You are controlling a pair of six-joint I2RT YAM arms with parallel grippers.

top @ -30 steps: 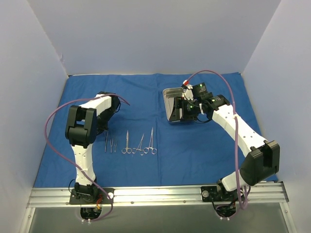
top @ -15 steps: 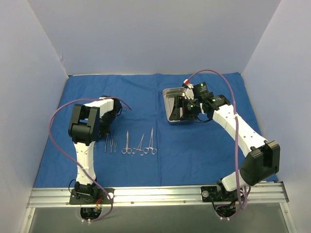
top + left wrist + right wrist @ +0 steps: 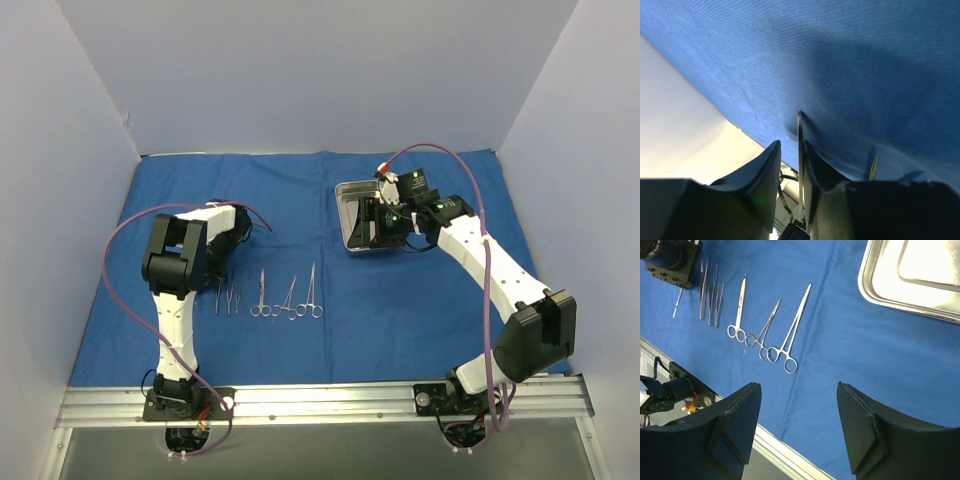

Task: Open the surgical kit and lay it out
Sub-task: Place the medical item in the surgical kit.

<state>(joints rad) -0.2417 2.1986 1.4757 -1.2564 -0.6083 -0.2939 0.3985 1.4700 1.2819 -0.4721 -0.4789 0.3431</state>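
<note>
My left gripper has the slim silver instrument slanting beside the tweezers, so it should put the instrument down first, then take its handle end (image 3: pixel 800 122) to line it up.
The royal-blue cloth (image 3: pixel 400 300) lies spread flat over the table. The steel tray (image 3: pixel 352 198) sits at the back right, and its rim shows in the right wrist view (image 3: pixel 867 285). Tweezers (image 3: pixel 225 296), scissors (image 3: pixel 262 295) and two forceps (image 3: pixel 300 296) lie in a row at the front left. My left gripper (image 3: pixel 215 268) points down just left of the tweezers. Its jaws stand slightly apart, and a slim silver instrument (image 3: pixel 800 140) rests against one finger, its tip on the cloth. It also shows in the right wrist view (image 3: pixel 678 301). My right gripper (image 3: pixel 378 226) is open and empty by the tray.
A metal rail (image 3: pixel 320 400) runs along the near edge, past the cloth's front hem. White walls close in the left, back and right sides. Purple cables loop off both arms.
My left wrist has swung down and nearer, toward the left end of the instrument row. The right arm has barely moved.
</note>
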